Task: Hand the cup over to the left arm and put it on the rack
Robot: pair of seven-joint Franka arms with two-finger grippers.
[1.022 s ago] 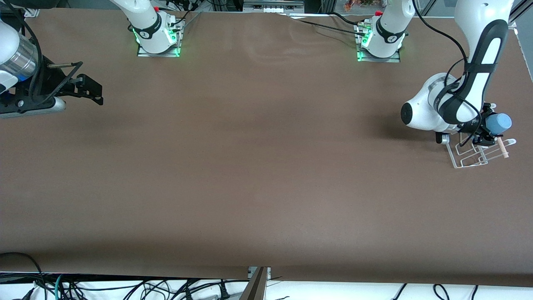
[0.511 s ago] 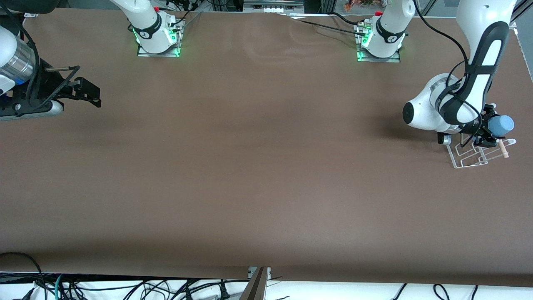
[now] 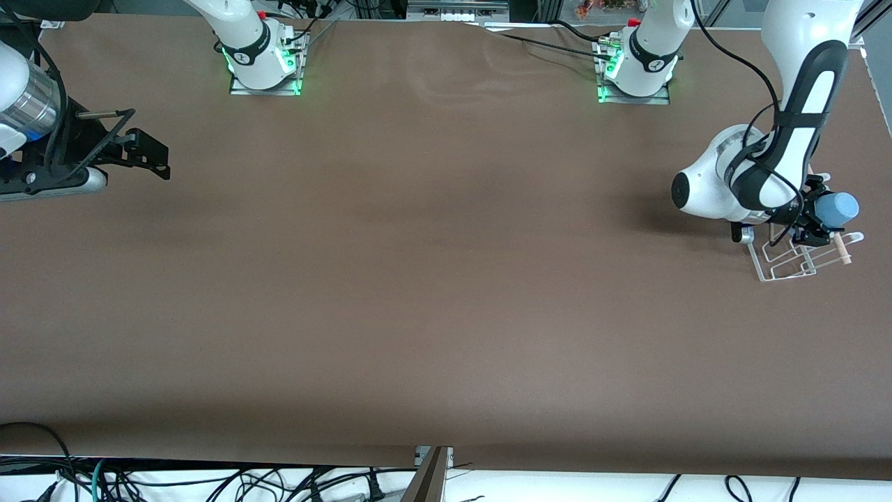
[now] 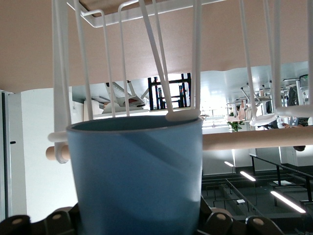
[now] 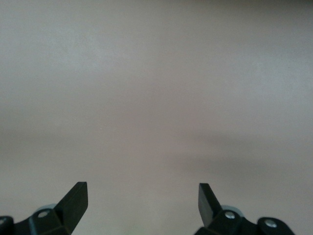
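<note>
The robot's left gripper should release the light-blue cup over the white wire rack's wires (image 3: pixel 779 225) (image 4: pixel 166 54), with the cup's base beside the wooden rod.
The light-blue cup (image 3: pixel 838 207) is held upside down in my left gripper (image 3: pixel 814 217), which is shut on it just over the white wire rack (image 3: pixel 786 263) at the left arm's end of the table. In the left wrist view the cup (image 4: pixel 134 176) fills the space between the jaws. Its rim points into the rack's prongs (image 4: pixel 157 63), and one prong's tip shows right at the rim. The rack's wooden rod (image 4: pixel 254 139) crosses just past the rim. My right gripper (image 3: pixel 148 152) waits open over bare table at the right arm's end, nothing between its fingers (image 5: pixel 73 198).
The brown table (image 3: pixel 432 279) stretches between the two arms. Both arm bases (image 3: pixel 261 59) stand along its edge farthest from the front camera. The left arm's white elbow (image 3: pixel 704 188) hangs low beside the rack. Cables (image 3: pixel 209 481) lie below the near edge.
Almost nothing differs. The left gripper with the cup has shifted very slightly over the rack, and the right gripper has edged a little toward its end of the table.
</note>
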